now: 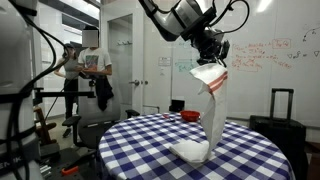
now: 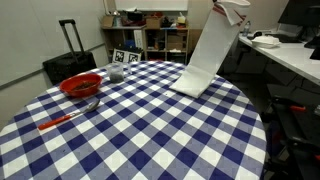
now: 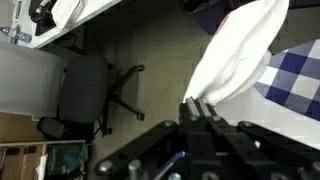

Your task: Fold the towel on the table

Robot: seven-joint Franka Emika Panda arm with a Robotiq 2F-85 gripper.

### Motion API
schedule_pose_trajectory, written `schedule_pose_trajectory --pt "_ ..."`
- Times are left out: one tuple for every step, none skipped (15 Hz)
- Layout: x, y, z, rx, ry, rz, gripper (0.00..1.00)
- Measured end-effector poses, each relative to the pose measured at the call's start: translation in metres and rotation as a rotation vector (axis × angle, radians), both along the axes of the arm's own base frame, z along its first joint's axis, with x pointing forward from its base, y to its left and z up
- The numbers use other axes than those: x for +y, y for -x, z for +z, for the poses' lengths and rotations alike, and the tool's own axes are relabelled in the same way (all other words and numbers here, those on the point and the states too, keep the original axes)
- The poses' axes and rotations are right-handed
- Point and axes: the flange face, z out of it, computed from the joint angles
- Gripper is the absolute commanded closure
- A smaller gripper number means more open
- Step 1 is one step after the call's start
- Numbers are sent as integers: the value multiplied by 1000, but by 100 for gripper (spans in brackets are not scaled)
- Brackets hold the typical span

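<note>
Next, I let go of the towel with my gripper on its own bunched lower end [image 1: 194, 151], on the checked cloth nearer than the red bowl.
The towel [image 1: 211, 110], a long white cloth with thin red stripes at its upper end, hangs from my gripper [image 1: 211, 60]. Its lower end rests bunched on the round table with the blue and white checked cloth [image 1: 150, 145]. In an exterior view the towel [image 2: 208, 55] hangs steeply from the gripper [image 2: 230, 8] down to the far side of the table [image 2: 130, 130]. In the wrist view the towel [image 3: 240, 55] hangs from the shut fingers [image 3: 197, 105], with a corner of the table [image 3: 300, 75] beyond.
A red bowl [image 2: 81, 85] and a red-handled spoon [image 2: 55, 121] lie on the table. A black suitcase [image 2: 66, 55] and shelves [image 2: 150, 40] stand behind. Two people stand at the back. An office chair [image 3: 90, 95] stands on the floor.
</note>
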Motion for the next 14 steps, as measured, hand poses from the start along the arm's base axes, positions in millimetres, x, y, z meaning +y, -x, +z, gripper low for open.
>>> schedule_pose_trajectory --pt "5 -1 -7 12 -2 9 100" --pt "13 -3 -14 25 -7 21 100" --pt "23 -5 -22 38 -12 36 100" --pt "34 -7 -30 49 -17 51 100" --pt "48 -9 -38 59 -24 69 100" --pt "63 -12 -46 68 -33 87 100" --pt "80 -14 -52 77 -45 109 100" --pt "96 -16 -58 84 -59 130 100" --pt "115 -17 -62 90 -75 153 100" --pt "132 -18 -65 93 -91 174 100" --pt "149 -19 -67 94 -108 193 100" --pt "165 -19 -68 95 -126 210 100" --pt "179 -20 -69 95 -144 223 100" --pt "192 -20 -71 95 -161 234 100"
